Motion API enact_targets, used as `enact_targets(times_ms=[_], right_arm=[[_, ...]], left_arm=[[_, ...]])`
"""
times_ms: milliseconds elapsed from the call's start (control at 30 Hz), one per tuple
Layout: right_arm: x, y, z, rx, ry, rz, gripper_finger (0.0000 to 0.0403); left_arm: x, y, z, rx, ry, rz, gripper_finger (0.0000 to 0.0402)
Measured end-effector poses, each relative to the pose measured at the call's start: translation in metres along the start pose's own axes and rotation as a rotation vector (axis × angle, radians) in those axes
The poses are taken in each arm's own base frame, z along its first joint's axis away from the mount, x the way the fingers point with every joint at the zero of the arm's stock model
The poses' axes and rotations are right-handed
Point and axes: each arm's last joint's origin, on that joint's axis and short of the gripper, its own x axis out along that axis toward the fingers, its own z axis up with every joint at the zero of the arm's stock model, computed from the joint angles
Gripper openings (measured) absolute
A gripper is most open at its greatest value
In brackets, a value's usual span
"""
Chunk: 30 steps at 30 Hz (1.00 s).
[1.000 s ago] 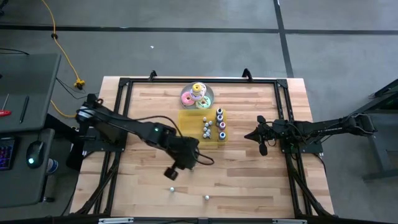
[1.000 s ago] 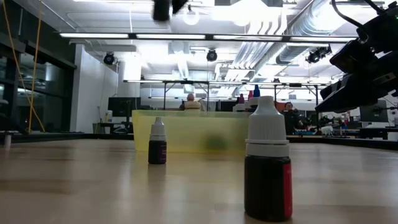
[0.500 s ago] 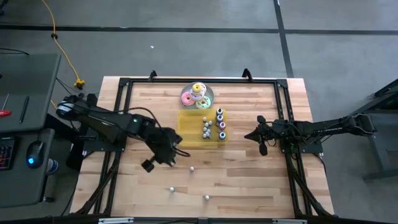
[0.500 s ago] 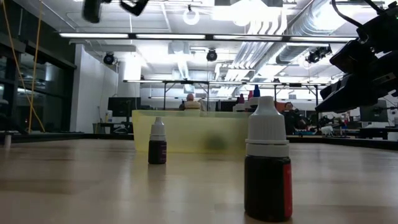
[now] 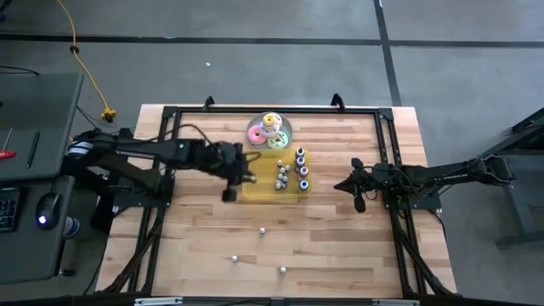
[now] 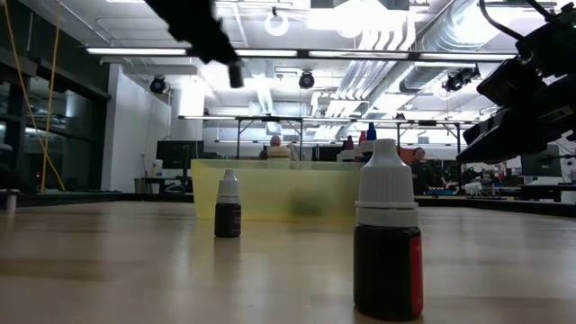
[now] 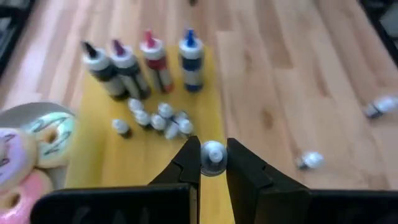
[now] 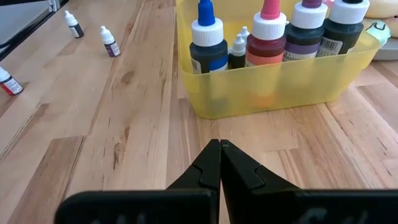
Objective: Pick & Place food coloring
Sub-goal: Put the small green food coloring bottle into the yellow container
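The robot's left gripper will release its tiny bottle in the yellow tray (image 5: 275, 168) (image 7: 136, 144), next to the tiny bottle nearest the round plate.
My left gripper (image 7: 213, 163) (image 5: 249, 176) (image 6: 236, 79) hangs over the near-left part of the yellow tray (image 5: 255, 190) (image 7: 106, 168), shut on one tiny food coloring bottle (image 7: 214, 153). Several more tiny bottles (image 7: 158, 118) (image 5: 282, 174) lie in the tray, to the left of a row of taller dropper bottles (image 7: 143, 62) (image 8: 267, 37). Three tiny bottles stand loose on the wood nearer the front edge (image 5: 263, 229) (image 5: 235, 257) (image 5: 282, 269). My right gripper (image 8: 219, 149) (image 5: 342, 184) waits shut, low, to the right of the tray. My left gripper pinches the tiny bottle between its two fingers; only the bottle's pale cap end (image 7: 214, 149) shows in the gap near the fingertips (image 7: 189, 158). The fingers slant down from the table's left side. The bottle is lifted clear, above the tray floor.
A round plate with stacked pastel rings (image 5: 270, 131) (image 7: 28, 149) stands just behind the tray. A black frame (image 5: 170, 115) runs around the table top. Bare wood lies on the left half and along the front.
My left gripper, still shut, has swung from above the loose bottles in the table's middle toward the left edge, then toward the far edge and the tray, rolling as it went. It now hangs over the tray's near-left part.
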Motion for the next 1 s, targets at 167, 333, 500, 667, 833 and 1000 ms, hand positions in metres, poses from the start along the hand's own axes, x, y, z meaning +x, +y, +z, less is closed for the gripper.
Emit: enact_targets(times_ms=[167,333,500,667,833,1000], right_arm=[[0.000,0.000,0.000,0.000,0.005,0.000,0.0000],[0.000,0.000,-0.001,0.000,0.006,-0.001,0.0000],[0.000,0.000,-0.001,0.000,0.007,0.000,0.0000],[0.000,0.000,-0.001,0.000,0.006,-0.001,0.0000],[0.000,0.000,0.000,0.000,0.004,0.000,0.0000],[0.000,0.000,0.000,0.000,0.004,0.000,0.0000]], left_arm=[[0.020,0.022,-0.005,-0.109,0.040,0.064,0.0033],[0.048,0.044,-0.015,-0.198,0.111,0.154,0.0033],[0.074,0.059,-0.021,-0.238,0.129,0.191,0.0033],[0.095,0.068,-0.028,-0.253,0.136,0.204,0.0033],[0.112,0.075,-0.032,-0.265,0.119,0.194,0.0033],[0.123,0.076,-0.035,-0.263,0.107,0.184,0.0033]])
